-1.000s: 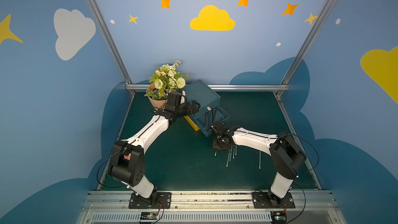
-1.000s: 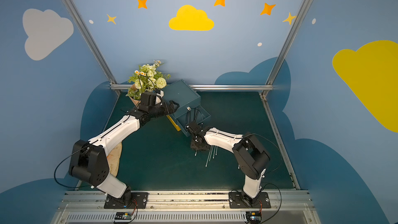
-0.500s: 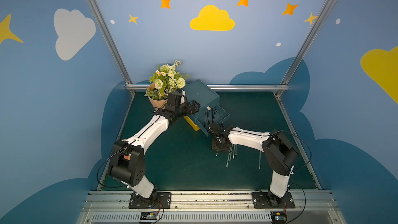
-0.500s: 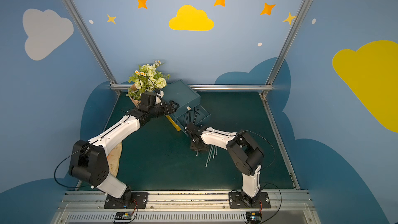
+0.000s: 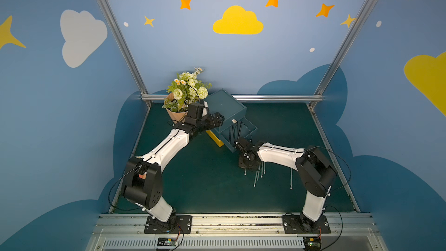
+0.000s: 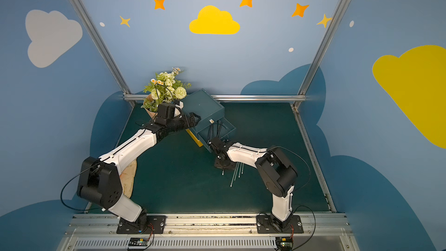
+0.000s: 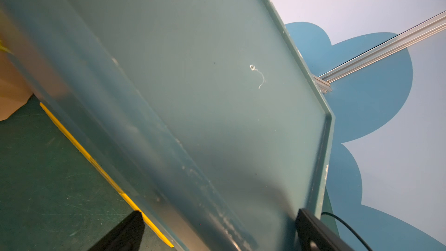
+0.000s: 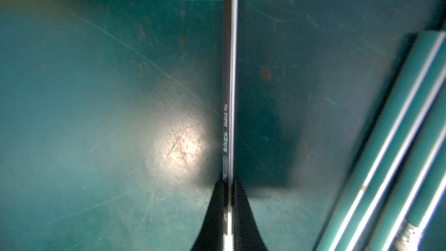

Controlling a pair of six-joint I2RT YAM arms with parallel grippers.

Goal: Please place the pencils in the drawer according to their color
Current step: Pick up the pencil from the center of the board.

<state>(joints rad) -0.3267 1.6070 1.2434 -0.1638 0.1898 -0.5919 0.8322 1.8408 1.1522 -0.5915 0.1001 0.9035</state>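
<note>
My right gripper will let go of the black pencil on the black pencils inside the open lower drawer (image 5: 233, 134).
A teal drawer unit (image 5: 226, 106) stands at the back of the green mat. Its lower drawer (image 5: 241, 134) is pulled out with black pencils leaning inside, and a yellow strip shows low along the unit's side. My left gripper (image 7: 217, 235) is open across the unit's body (image 7: 193, 92), one finger on each side. My right gripper (image 8: 231, 184) points down at the mat just in front of the open drawer and is shut on a black pencil (image 8: 230, 92). Pale grey-green pencils (image 5: 258, 177) lie on the mat beside it, also in the right wrist view (image 8: 398, 141).
A flower bouquet (image 5: 185, 90) in a paper cone stands behind my left wrist, next to the drawer unit. One pencil (image 5: 291, 178) lies alone near my right elbow. A beige cloth (image 6: 129, 177) lies under my left arm. A metal rail (image 5: 277, 97) runs along the mat's back edge.
My right gripper has closed onto the black pencil on the mat, and the right elbow has swung a little inward. The left arm and the drawer unit have not moved.
</note>
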